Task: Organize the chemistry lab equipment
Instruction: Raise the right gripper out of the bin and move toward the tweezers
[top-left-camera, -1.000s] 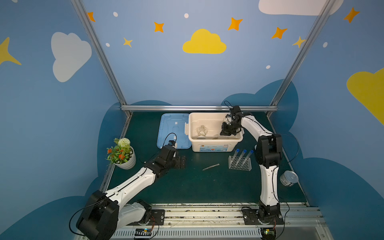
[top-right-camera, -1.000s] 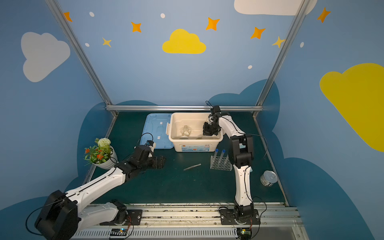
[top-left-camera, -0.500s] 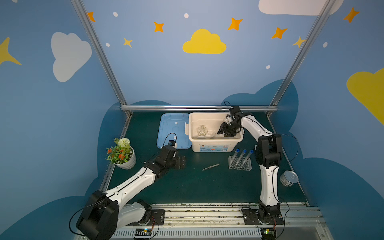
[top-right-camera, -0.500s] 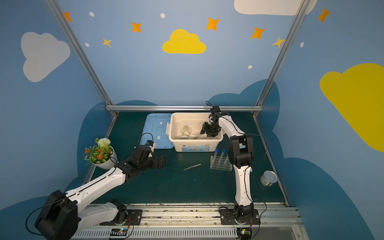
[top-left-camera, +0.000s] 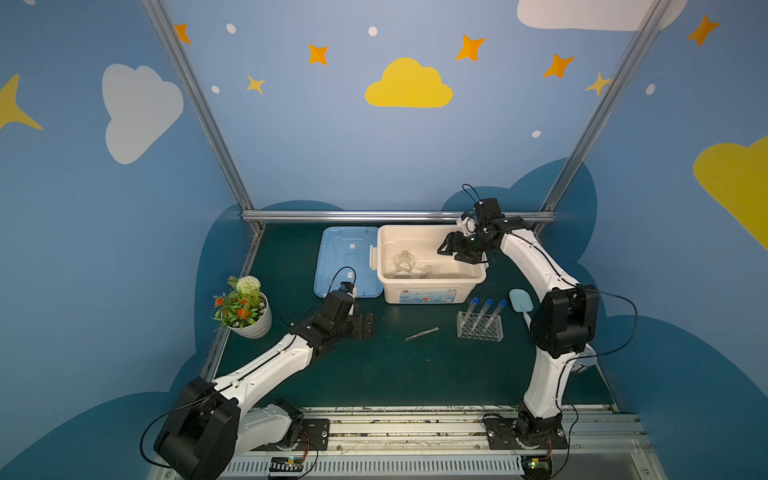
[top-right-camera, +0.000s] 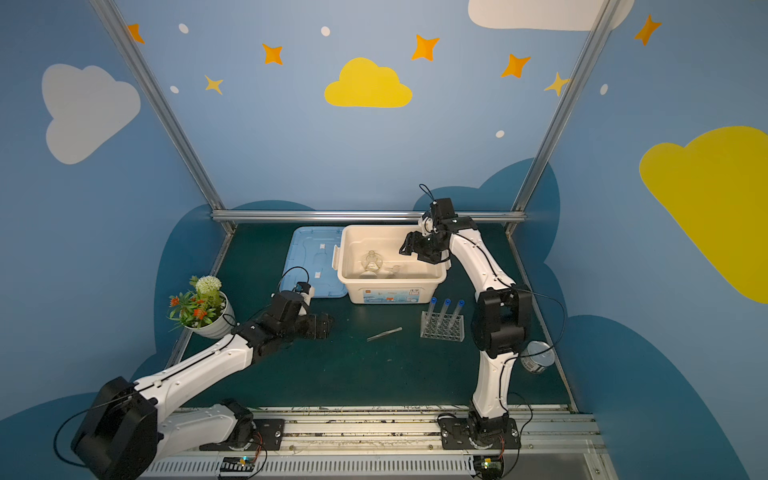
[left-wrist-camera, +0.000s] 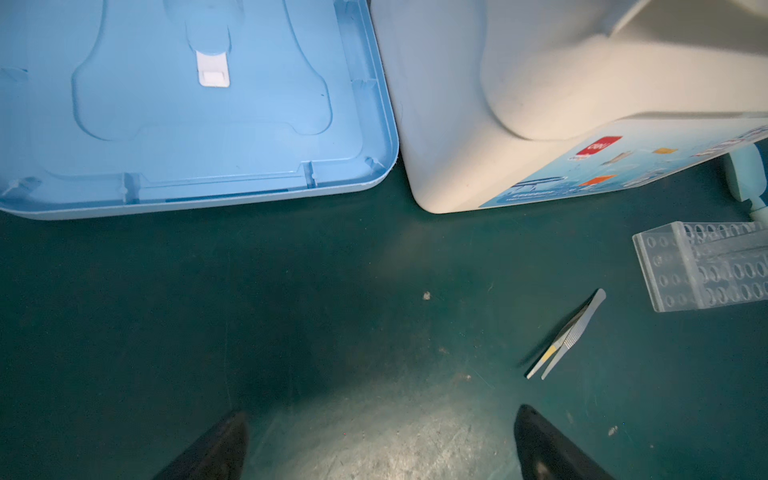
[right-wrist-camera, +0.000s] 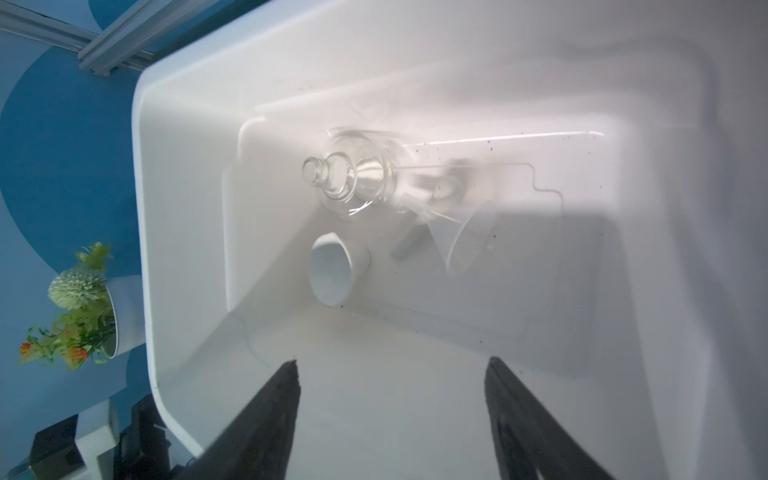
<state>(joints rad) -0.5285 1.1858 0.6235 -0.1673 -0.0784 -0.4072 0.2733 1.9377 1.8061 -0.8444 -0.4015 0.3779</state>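
Note:
The middle of the metal tweezers (top-left-camera: 421, 334) between the white bin and the mat's front edge should be gripped next by my right gripper, once it has moved there.
My right gripper (top-left-camera: 452, 252) (right-wrist-camera: 391, 365) hangs open and empty over the right part of the white bin (top-left-camera: 432, 291). On the bin's floor stand or lie a clear flask (right-wrist-camera: 353, 176) (top-left-camera: 404, 262), a clear funnel (right-wrist-camera: 465, 239) on its side, a small white cup (right-wrist-camera: 332, 272) on its side and a thin clear rod (right-wrist-camera: 498, 136). Three blue-capped test tubes (top-left-camera: 484, 311) lean in the clear rack (top-left-camera: 480, 330) (left-wrist-camera: 702, 270) in front of the bin. My left gripper (top-left-camera: 368, 326) (left-wrist-camera: 382, 413) is open low over the bare mat, left of metal tweezers (top-left-camera: 422, 333) (left-wrist-camera: 567, 338).
The blue lid (top-left-camera: 347, 262) lies flat left of the bin. A potted flower plant (top-left-camera: 245, 307) stands at the left edge. A pale blue scoop (top-left-camera: 521, 301) lies right of the rack, and a metal can (top-right-camera: 537, 356) sits behind the right arm.
My right gripper's jaws have spread apart above the bin and it has risen. The left arm has not moved.

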